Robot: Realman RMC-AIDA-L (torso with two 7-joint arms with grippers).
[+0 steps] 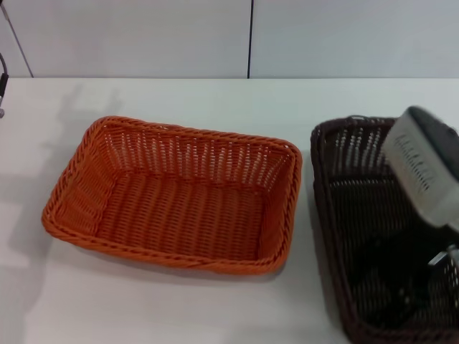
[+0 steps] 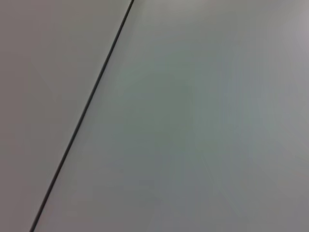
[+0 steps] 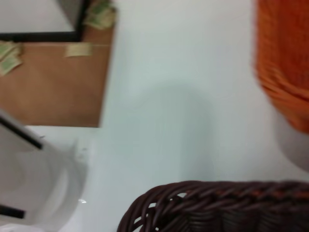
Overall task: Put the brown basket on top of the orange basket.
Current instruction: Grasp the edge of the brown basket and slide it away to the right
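Observation:
I will next close my right gripper on the brown basket's far rim (image 1: 394,120), around its middle, to lift it.
The orange basket (image 1: 176,193) stands empty in the middle of the white table. The brown basket (image 1: 344,193) stands right of it, a small gap apart, partly cut off by the picture's right and lower edges. My right arm's grey wrist housing (image 1: 427,165) hangs over the brown basket's right half and hides part of it. Its fingers show as a dark blur against the brown basket. The right wrist view shows the brown basket's braided rim (image 3: 217,203) close up and a side of the orange basket (image 3: 285,63) farther off. My left gripper is out of view.
The white table (image 1: 179,301) reaches back to a white panelled wall (image 1: 143,36). The right wrist view shows a table edge (image 3: 107,82) with brown floor (image 3: 53,87) beyond it. The left wrist view shows only a pale panel with a dark seam (image 2: 82,116).

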